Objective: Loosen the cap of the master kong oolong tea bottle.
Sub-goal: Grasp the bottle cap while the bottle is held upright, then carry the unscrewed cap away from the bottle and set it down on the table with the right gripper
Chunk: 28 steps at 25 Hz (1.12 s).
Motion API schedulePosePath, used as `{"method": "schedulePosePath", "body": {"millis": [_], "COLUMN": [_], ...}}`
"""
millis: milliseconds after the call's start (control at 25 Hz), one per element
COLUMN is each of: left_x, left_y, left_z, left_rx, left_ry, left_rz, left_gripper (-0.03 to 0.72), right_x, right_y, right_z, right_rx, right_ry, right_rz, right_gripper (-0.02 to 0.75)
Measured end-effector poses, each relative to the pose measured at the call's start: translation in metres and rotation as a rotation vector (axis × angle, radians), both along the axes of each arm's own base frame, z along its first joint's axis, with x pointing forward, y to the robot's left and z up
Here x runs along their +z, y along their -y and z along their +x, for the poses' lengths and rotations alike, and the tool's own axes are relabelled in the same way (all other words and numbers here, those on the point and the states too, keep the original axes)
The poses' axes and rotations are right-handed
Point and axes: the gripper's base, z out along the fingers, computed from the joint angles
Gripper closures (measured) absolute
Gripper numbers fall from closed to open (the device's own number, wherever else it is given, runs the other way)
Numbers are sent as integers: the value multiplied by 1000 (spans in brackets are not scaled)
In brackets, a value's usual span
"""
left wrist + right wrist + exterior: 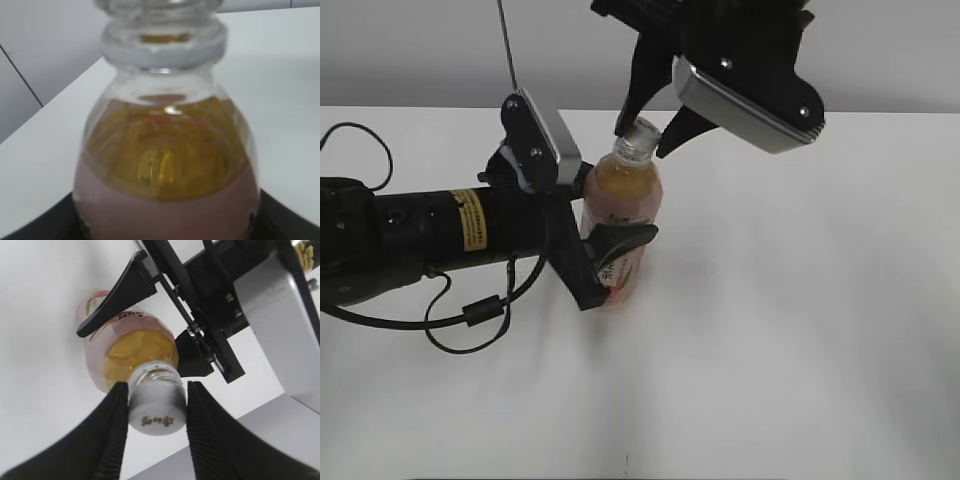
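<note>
My right gripper needs to let go of the white cap on the bare white table [809, 283], on the other side of the bottle from my left gripper.
The master kong oolong tea bottle [620, 195] is held slightly tilted above the white table, amber tea showing above its pink label. My left gripper [620, 245] is shut on its body from the left. In the left wrist view the bottle [165, 165] fills the frame, with the jaws [165, 230] dark at the bottom corners and the cap cut off above. My right gripper [642, 138] comes down from above, its two fingers on either side of the white cap [642, 130]. In the right wrist view the fingers [156, 410] press both sides of the cap [156, 417], above the bottle [135, 357].
The left arm [440, 230] lies low across the left of the table, with black cables [470, 310] looping beside it. The left gripper's frame [210, 315] sits close behind the bottle in the right wrist view. A grey wall [420, 50] runs behind the white table [800, 330].
</note>
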Motion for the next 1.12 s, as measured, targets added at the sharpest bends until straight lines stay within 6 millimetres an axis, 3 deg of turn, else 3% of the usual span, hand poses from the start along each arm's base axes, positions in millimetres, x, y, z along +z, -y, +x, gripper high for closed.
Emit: {"method": "schedulePosePath", "body": {"millis": [360, 520, 840, 1000, 1120], "left_x": [1, 0, 0, 1, 4], "left_y": [4, 3, 3, 3, 3], "left_z": [-4, -3, -3, -3, 0], "left_rx": [-46, -39, -37, -18, 24], "left_ry": [26, 18, 14, -20, -51], "left_rz": [-4, 12, 13, -28, -90], "left_gripper": [267, 267, 267, 267, 267], "right_x": [23, 28, 13, -18, -49], "right_y": [11, 18, 40, 48, 63], "right_z": [-7, -7, 14, 32, 43], "right_rx": [-162, -376, -1131, -1538, -1874], "right_ry": [5, -61, -322, -529, -683], "right_rz": [13, 21, 95, 126, 56], "right_gripper": [465, 465, 465, 465, 465]}}
